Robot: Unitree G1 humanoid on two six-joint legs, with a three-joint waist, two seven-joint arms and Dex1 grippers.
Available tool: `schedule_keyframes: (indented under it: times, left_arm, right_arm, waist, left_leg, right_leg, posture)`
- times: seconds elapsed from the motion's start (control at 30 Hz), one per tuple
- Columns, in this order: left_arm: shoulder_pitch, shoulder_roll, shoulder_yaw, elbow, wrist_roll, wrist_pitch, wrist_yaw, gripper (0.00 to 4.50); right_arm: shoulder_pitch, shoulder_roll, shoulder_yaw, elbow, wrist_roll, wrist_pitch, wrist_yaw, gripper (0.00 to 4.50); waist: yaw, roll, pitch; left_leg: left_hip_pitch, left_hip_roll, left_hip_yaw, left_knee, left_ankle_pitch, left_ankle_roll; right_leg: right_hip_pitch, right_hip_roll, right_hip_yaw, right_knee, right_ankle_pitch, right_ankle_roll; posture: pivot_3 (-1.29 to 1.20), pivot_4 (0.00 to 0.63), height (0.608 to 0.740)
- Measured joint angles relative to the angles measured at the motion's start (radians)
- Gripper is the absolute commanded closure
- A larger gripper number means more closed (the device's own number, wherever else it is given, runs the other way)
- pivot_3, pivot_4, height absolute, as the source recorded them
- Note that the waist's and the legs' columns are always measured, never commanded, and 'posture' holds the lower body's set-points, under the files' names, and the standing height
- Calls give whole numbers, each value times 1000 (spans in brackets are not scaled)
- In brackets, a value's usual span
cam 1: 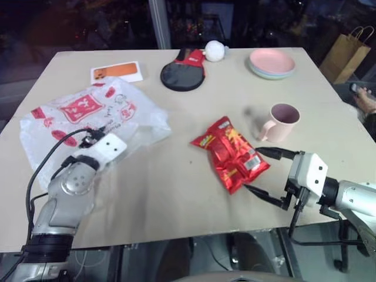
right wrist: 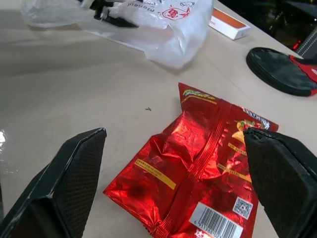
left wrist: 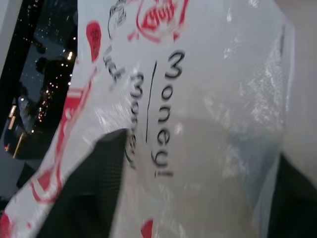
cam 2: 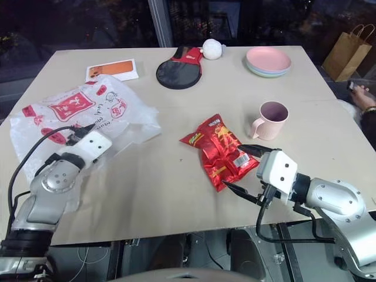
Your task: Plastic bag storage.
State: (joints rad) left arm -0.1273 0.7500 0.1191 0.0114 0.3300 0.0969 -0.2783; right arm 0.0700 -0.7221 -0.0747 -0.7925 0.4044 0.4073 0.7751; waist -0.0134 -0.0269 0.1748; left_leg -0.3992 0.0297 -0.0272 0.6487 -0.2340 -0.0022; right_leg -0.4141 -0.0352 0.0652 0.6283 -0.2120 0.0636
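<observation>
Next, my right gripper closes on the white barcode label [cam 1: 252, 161] [right wrist: 225, 221] of the red snack packet, which is at the end of the packet near the pink mug.
The plastic bag [cam 1: 88, 114], thin crinkly white film with red labels and black writing, lies spread on the left of the table [cam 1: 176, 182]. My left gripper [cam 1: 89, 138] reaches level into its near edge. In the left wrist view the bag film [left wrist: 198, 124] bulges between the two fingers [left wrist: 89, 193], which stand apart. My right gripper [cam 1: 254, 170] is open at the near right, its fingertips on either side of the near end of a glossy red snack packet [cam 1: 230, 154]; the right wrist view shows the packet [right wrist: 198, 168] between them, untouched.
A pink mug [cam 1: 282, 121] stands just beyond the right gripper. At the back are stacked pastel plates [cam 1: 271, 63], a black and red pouch [cam 1: 183, 71], a white ball [cam 1: 215, 50] and a flat white box with an orange top [cam 1: 117, 71]. A brown paper bag [cam 1: 348, 53] and a person's hand [cam 1: 365, 100] are off the table's right.
</observation>
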Motion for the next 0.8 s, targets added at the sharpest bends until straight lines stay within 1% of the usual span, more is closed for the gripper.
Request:
schedule_keyframes:
  times: [0.03,0.07,0.1,0.17,0.27,0.33,0.4,0.47,0.53,0.63,0.73,0.8]
  left_arm:
    - [-19,-8,1,5,-15,3,-2,3571]
    - [-31,-20,10,2,-41,8,-6,4258]
    - [-39,-34,25,-4,-67,16,-12,4425]
    - [-54,-63,60,-33,-135,64,-35,4425]
    - [-94,-97,112,-106,-251,182,-77,4425]
    - [-140,-108,125,-165,-320,272,-107,4425]
    - [-178,-108,128,-211,-358,327,-122,4425]
    - [-204,-108,128,-255,-384,379,-130,4425]
    - [-220,-108,128,-282,-398,430,-130,4425]
    - [-222,-108,124,-307,-409,478,-130,4425]
    - [-220,-108,120,-334,-419,514,-131,4425]
    - [-222,-108,118,-347,-431,531,-132,4425]
  right_arm:
    - [1,1,2,2,-11,0,-9,0]
    - [1,1,6,5,-22,1,-21,0]
    - [1,1,13,9,-33,2,-30,0]
    - [1,4,33,18,-65,5,-54,0]
    - [-10,25,67,46,-96,41,-100,0]
    - [-35,58,84,91,-93,113,-136,0]
    - [-59,107,81,151,-60,186,-167,0]
    - [-78,144,62,215,-4,260,-177,0]
    - [-99,150,46,268,33,305,-174,0]
    - [-129,148,38,339,42,331,-171,0]
    - [-179,156,74,449,39,346,-151,0]
    - [-218,169,84,478,51,363,-134,0]
  waist:
    - [0,0,0]
    - [0,0,0]
    - [0,0,0]
    - [0,0,0]
    - [0,-1,0]
    - [2,-1,-1]
    - [0,-2,-1]
    - [-1,-2,-1]
    - [-3,-2,-1]
    - [-4,-2,-1]
    - [-4,-1,0]
    - [-7,-2,0]
  left_leg:
    - [0,0,0,0,0,0]
    - [0,0,0,0,0,0]
    - [0,0,0,0,0,0]
    - [0,0,0,0,0,0]
    - [0,0,0,1,0,0]
    - [0,0,-1,2,0,0]
    - [1,-1,-1,3,0,0]
    - [1,-1,-1,3,0,0]
    - [1,-1,-1,3,0,0]
    - [1,-1,-2,2,0,0]
    - [1,-1,-2,3,0,0]
    - [1,-1,-2,3,0,0]
  right_leg:
    - [0,0,0,0,0,0]
    - [0,0,0,0,1,1]
    - [0,0,0,0,1,1]
    - [0,0,0,0,1,0]
    - [0,0,0,2,1,1]
    - [0,0,0,3,1,1]
    - [1,0,0,4,1,0]
    - [1,0,1,4,1,0]
    - [0,0,1,5,2,-1]
    - [0,1,1,5,3,0]
    - [0,1,1,5,3,1]
    - [0,1,1,6,3,1]
  posture:
    - [0,150,740]
    - [0,150,740]
    - [0,150,740]
    - [0,150,740]
    - [0,150,740]
    - [0,150,740]
    - [0,150,740]
    - [0,150,740]
    - [0,150,740]
    - [0,150,740]
    - [0,150,740]
    - [0,150,740]
